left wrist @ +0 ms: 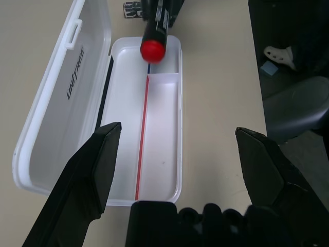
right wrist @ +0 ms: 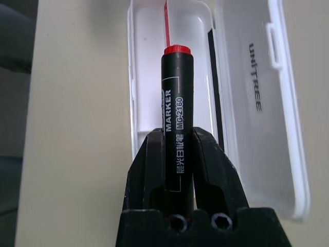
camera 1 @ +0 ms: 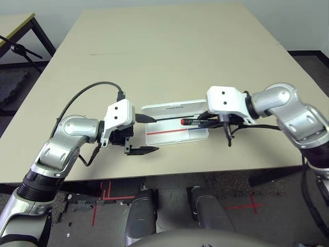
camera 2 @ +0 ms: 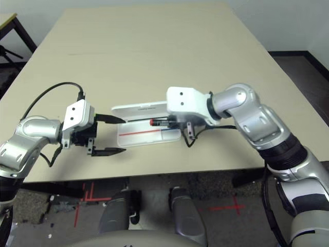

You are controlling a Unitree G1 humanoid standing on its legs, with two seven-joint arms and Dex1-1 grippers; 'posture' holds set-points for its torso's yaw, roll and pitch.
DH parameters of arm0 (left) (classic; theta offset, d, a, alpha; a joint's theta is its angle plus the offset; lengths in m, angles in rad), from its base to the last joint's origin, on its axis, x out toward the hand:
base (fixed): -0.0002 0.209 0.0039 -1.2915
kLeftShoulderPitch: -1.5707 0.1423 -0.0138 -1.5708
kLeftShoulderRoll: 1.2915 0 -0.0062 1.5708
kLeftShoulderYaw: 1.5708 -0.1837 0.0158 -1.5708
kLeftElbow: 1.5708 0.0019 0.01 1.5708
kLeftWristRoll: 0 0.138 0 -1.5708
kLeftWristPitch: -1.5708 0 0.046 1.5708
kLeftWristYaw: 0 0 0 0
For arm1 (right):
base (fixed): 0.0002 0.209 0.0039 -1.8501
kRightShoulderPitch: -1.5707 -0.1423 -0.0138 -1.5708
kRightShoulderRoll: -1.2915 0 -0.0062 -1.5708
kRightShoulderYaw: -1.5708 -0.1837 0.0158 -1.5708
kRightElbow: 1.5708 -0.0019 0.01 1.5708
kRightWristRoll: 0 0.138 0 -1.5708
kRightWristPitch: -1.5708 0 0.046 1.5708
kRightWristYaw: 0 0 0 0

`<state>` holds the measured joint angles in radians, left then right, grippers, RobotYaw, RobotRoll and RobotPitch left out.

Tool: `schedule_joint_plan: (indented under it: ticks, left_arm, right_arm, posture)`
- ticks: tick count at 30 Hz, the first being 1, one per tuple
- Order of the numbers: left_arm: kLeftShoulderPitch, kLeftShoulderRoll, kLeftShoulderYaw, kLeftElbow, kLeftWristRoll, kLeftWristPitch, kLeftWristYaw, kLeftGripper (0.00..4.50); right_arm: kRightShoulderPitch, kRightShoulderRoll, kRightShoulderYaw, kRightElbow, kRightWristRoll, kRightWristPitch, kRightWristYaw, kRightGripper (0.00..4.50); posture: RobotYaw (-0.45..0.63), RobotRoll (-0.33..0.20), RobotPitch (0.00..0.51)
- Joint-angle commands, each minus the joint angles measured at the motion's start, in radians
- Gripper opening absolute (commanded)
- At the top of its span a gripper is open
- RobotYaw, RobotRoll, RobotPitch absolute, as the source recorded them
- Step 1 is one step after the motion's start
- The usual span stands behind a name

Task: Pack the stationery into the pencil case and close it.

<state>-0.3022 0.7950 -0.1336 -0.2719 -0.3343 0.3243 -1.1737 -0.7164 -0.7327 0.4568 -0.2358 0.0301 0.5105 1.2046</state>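
Observation:
The marker, now held level just above the case, will be let go by my right gripper in the tray (camera 1: pixel 178 123) (right wrist: pixel 199 103) between the red-and-blue stripe and the lid.
The white pencil case (camera 1: pixel 175 135) lies open near the table's front edge. Its lid (camera 1: pixel 172 108) stands raised on the far side, and a red-and-blue stripe runs along the tray (left wrist: pixel 154 154). My right gripper (right wrist: pixel 175 141) is shut on a marker (right wrist: pixel 175 103) with a black barrel and a red end. It holds the marker (camera 1: pixel 190 122) level just above the right end of the case, red end pointing left. My left gripper (camera 1: pixel 149 134) stands open at the left end of the case, one finger at each long side, touching nothing.
A small dark piece (left wrist: pixel 131 9) lies on the table beyond the case's right end. The tabletop (camera 1: pixel 164 51) stretches wide and bare behind the case. Its front edge (camera 1: pixel 205 172) runs close below both grippers. Another table (camera 1: pixel 15 23) stands at the far left.

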Motion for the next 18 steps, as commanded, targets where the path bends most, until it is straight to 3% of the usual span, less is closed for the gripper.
schedule_joint_plan:
  ticks: [1, 18]
  left_arm:
    - [0.016, -0.004, -0.011, -0.023, 0.015, -0.009, 0.015, 4.50]
    - [0.024, -0.003, -0.014, -0.023, 0.035, -0.019, 0.032, 4.50]
  right_arm:
    - [-0.024, 0.027, 0.033, 0.039, -0.053, -0.046, -0.018, 0.51]
    - [-0.041, 0.188, 0.101, 0.191, -0.189, -0.164, -0.063, 0.51]
  posture:
    - [-0.02, 0.000, 0.109]
    - [0.00, 0.000, 0.093]
